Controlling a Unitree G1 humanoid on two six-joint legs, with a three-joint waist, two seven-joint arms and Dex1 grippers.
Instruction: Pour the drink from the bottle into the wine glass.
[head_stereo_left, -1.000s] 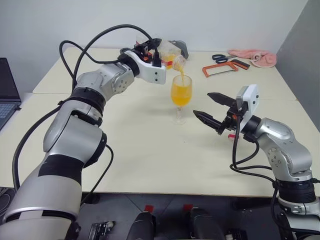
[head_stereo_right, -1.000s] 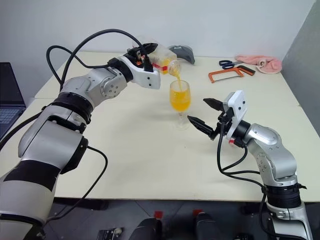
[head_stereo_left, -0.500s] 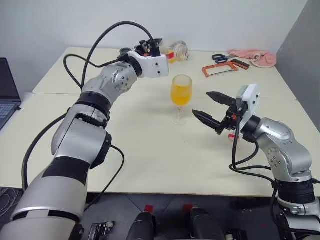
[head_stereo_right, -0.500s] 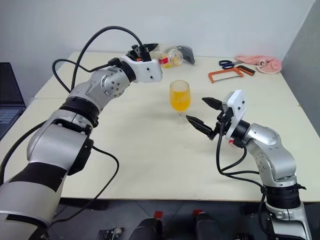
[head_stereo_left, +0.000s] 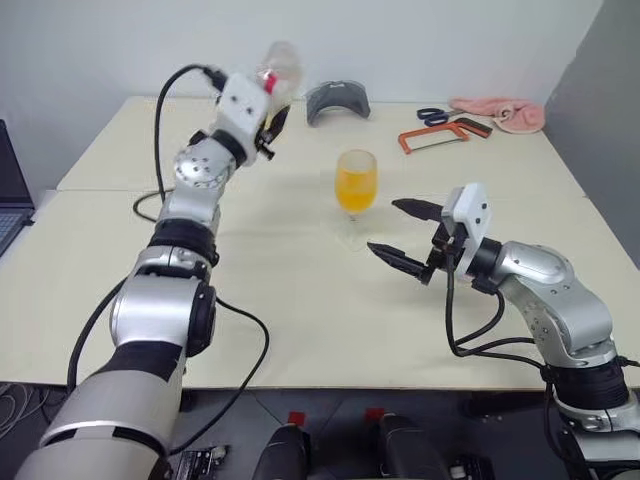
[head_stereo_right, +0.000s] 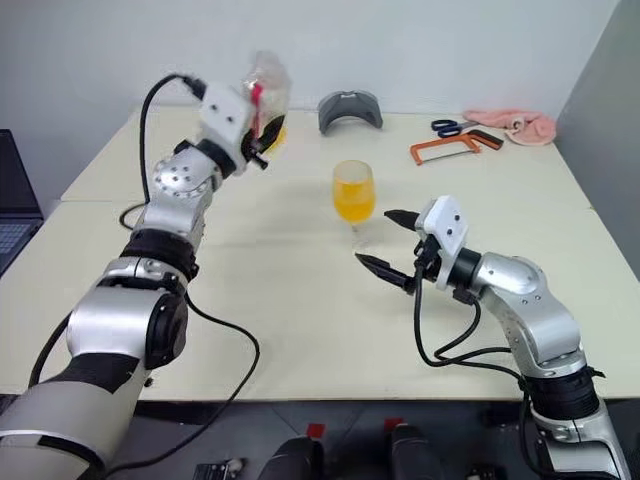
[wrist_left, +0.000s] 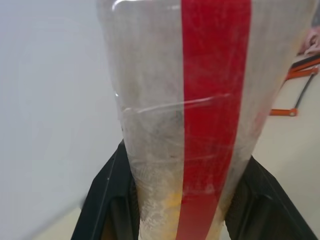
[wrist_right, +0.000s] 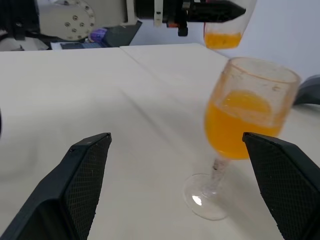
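I should set the bottle, now held in the air behind the glass, down with my left gripper on the cream table (head_stereo_left: 225, 238), between the laptop and the wine glass, closer to the glass.
My left gripper (head_stereo_left: 272, 115) is shut on the bottle (head_stereo_left: 278, 62) and holds it roughly upright in the air, off to the left of the wine glass and farther back. Up close, the bottle's red label strip (wrist_left: 210, 100) runs between the black fingers (wrist_left: 102, 200). A little orange drink (wrist_right: 222, 37) sits in the bottle's bottom. The wine glass (head_stereo_left: 356, 185) stands on the table, more than half full of orange drink. My right gripper (head_stereo_left: 381, 225) is open just right of the glass, at about the height of its bowl, with nothing in it.
Along the back of the cream table (head_stereo_left: 300, 300) lie a grey curved object (head_stereo_left: 337, 100), an orange hacksaw (head_stereo_left: 435, 135), scissors (head_stereo_left: 432, 114) and a pink cloth (head_stereo_left: 505, 112). A laptop (head_stereo_left: 8, 190) sits at the far left edge.
The left arm rolled the bottle from tipped over the glass back to upright and swung it left, away from the glass; the stream stopped. The right gripper edged slightly left.
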